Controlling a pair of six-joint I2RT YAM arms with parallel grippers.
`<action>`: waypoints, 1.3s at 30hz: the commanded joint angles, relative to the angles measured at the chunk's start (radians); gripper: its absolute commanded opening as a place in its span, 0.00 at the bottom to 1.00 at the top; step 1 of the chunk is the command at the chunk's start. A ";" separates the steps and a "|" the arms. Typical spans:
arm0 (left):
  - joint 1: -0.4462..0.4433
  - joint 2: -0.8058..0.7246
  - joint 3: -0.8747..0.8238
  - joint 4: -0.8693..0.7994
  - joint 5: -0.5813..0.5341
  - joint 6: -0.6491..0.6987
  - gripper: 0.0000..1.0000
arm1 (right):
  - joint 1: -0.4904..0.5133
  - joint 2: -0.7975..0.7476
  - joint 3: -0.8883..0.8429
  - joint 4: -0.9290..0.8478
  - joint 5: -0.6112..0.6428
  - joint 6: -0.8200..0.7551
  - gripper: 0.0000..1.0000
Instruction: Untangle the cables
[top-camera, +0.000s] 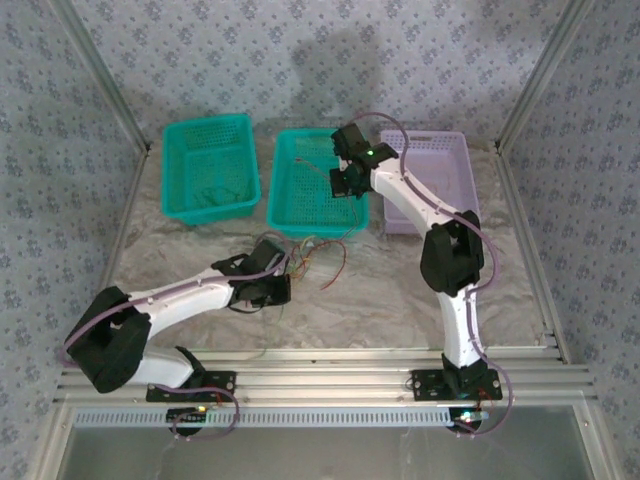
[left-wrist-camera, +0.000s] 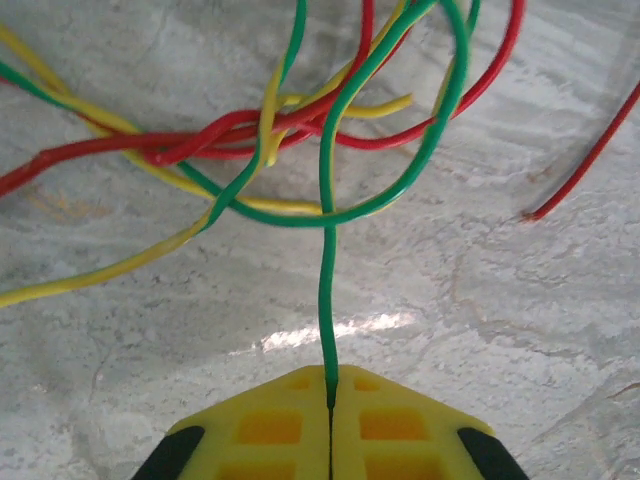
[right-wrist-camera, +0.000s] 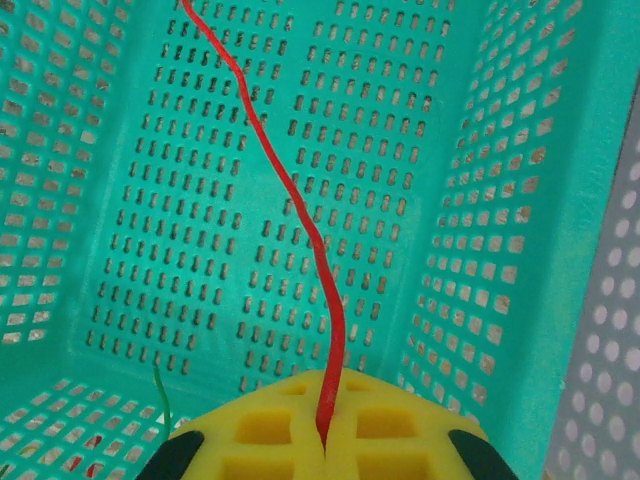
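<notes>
My right gripper is going to release the red cable. It will lay it across the slotted bottom of the middle teal basket (top-camera: 312, 168) (right-wrist-camera: 285, 175).
A tangle of red, yellow and green cables (top-camera: 318, 252) lies on the pale cloth mid-table. My left gripper (top-camera: 291, 264) sits low at its left edge. In the left wrist view the left gripper (left-wrist-camera: 330, 398) is shut on a green cable (left-wrist-camera: 326, 300), which runs ahead into a loop among red cables (left-wrist-camera: 120, 150) and yellow cables (left-wrist-camera: 90, 275). My right gripper (top-camera: 350, 188) hangs over the middle teal basket (top-camera: 275, 190). Seen from the right wrist, the right gripper (right-wrist-camera: 322, 435) is shut on a red cable (right-wrist-camera: 300, 215) that trails up across the basket floor (right-wrist-camera: 130, 200).
A second teal basket (top-camera: 168, 170) stands at the back left and a purple basket (top-camera: 468, 175) at the back right, its wall (right-wrist-camera: 610, 350) beside the teal one. A short green cable end (right-wrist-camera: 160, 395) pokes up inside the middle basket. Metal frame posts flank the table.
</notes>
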 joint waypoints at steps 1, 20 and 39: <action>-0.007 -0.009 0.042 -0.019 0.010 0.015 0.01 | 0.011 0.042 0.056 -0.038 0.005 0.018 0.00; -0.007 -0.210 0.206 -0.185 0.012 0.034 0.00 | 0.005 0.212 0.168 0.112 -0.032 0.100 0.00; -0.007 -0.310 0.373 -0.260 0.061 0.070 0.00 | -0.024 0.379 0.385 0.085 -0.042 0.110 0.00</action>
